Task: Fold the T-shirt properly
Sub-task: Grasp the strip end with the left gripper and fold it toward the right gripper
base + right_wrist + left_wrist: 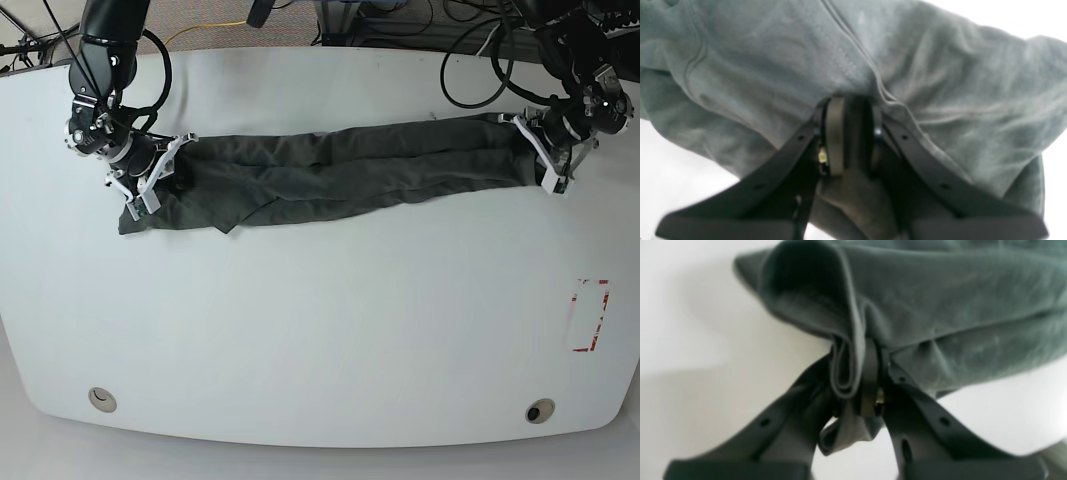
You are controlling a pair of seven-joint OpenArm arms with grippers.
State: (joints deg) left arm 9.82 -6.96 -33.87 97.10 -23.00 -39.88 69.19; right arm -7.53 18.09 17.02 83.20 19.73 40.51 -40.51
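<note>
Next, my left gripper releases the T-shirt's bunched end folded over on the middle of the long grey band (362,184).
The dark charcoal-grey T-shirt (340,170) lies as a long narrow band stretched across the white table (320,320). My left gripper (532,152), at the band's right end in the base view, is shut on a bunched fold of the shirt (848,373). My right gripper (160,182), at the band's left end, is shut on the shirt near a stitched seam (853,133). The cloth (773,66) drapes over and behind the right gripper's fingers. A small flap hangs loose on the table at the lower left.
A red rectangular marking (588,315) is on the table at the right. Two round holes (100,399) sit near the front edge. Cables (470,60) lie beyond the far edge. Bare table surface stretches in front of the shirt.
</note>
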